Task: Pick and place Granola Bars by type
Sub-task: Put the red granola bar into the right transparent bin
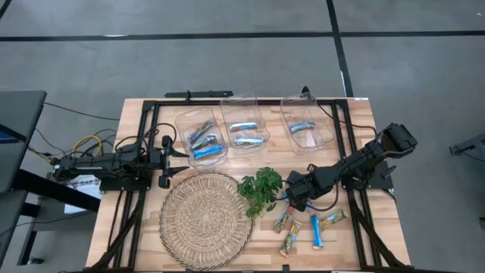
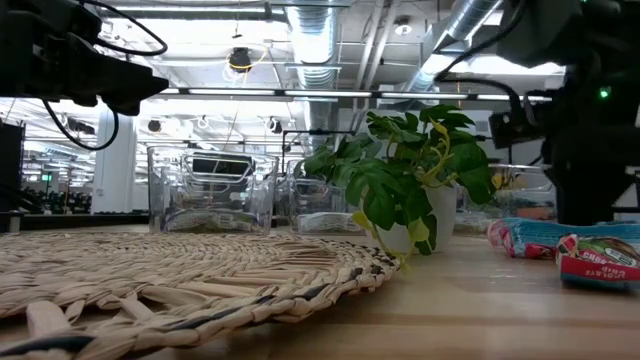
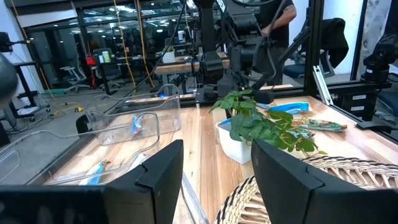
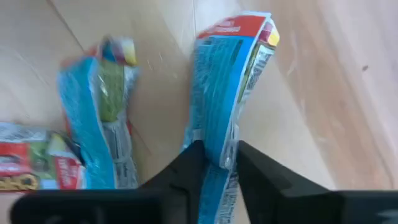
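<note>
The blue bar tips edgewise in my right gripper's wrapper pinch; I should open, lay it flat and grip its full width point(image 4: 216, 127).
My right gripper point(image 1: 292, 199) is low over the table right of the potted green plant point(image 1: 261, 189), shut on a blue granola bar with a red end point(image 4: 231, 81). Other wrapped bars lie on the wood near it: a blue one point(image 4: 99, 112), a tan one point(image 1: 284, 221), another tan one point(image 1: 290, 243), a bright blue one point(image 1: 315, 231) and one more point(image 1: 333, 219). Three clear bins at the back hold bars: left point(image 1: 201, 137), middle point(image 1: 245, 126), right point(image 1: 306, 123). My left gripper point(image 3: 217, 180) is open and empty beside the left bin. My right gripper pinches the blue bar near its closer end point(image 4: 217, 152) between its two fingers; the wrapper narrows there. The bar runs on ahead past the fingertips, its red end point(image 4: 245, 25) farthest away. I cannot tell whether it is clear of the table.
A round woven mat point(image 1: 204, 220) lies at the front left of the table. The plant in its white pot point(image 2: 415, 190) stands between the mat and the loose bars. A black frame point(image 1: 151, 106) runs around the table's edges.
</note>
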`<state>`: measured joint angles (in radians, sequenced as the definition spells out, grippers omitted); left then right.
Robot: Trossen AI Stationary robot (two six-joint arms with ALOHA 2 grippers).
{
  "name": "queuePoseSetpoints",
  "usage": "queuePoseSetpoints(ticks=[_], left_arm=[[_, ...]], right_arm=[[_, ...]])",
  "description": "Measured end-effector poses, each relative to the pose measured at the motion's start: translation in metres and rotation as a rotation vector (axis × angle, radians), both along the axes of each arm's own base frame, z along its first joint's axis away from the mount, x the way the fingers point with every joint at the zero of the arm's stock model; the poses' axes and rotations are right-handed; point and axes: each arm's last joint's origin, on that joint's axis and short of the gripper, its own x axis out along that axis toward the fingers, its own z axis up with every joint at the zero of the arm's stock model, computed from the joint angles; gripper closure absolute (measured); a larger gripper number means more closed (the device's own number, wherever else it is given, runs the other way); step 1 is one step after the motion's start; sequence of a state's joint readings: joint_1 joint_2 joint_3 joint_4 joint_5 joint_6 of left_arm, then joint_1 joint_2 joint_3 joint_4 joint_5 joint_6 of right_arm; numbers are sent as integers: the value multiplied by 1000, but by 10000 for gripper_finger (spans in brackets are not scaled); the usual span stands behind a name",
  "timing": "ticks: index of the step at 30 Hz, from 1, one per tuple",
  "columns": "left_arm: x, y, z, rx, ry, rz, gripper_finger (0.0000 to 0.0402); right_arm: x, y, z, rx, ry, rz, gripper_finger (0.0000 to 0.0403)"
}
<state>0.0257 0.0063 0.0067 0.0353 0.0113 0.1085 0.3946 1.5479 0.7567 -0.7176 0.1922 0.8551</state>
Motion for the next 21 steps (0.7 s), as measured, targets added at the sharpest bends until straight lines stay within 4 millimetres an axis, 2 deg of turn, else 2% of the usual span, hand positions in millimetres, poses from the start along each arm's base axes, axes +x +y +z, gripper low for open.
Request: queuePoseSetpoints(ticks=[4, 12, 16, 21], left_arm=[[0, 0, 0, 0, 0, 0, 219], [0, 0, 0, 0, 0, 0, 219], [0, 0, 0, 0, 0, 0, 219], [0, 0, 0, 0, 0, 0, 219]], right_arm=[[-1, -2, 13, -7, -74, -5, 350], [-10, -9, 46, -40, -263, -69, 378], [-13, -14, 50, -49, -256, -81, 385], [-14, -14, 45, -72, -204, -58, 387]])
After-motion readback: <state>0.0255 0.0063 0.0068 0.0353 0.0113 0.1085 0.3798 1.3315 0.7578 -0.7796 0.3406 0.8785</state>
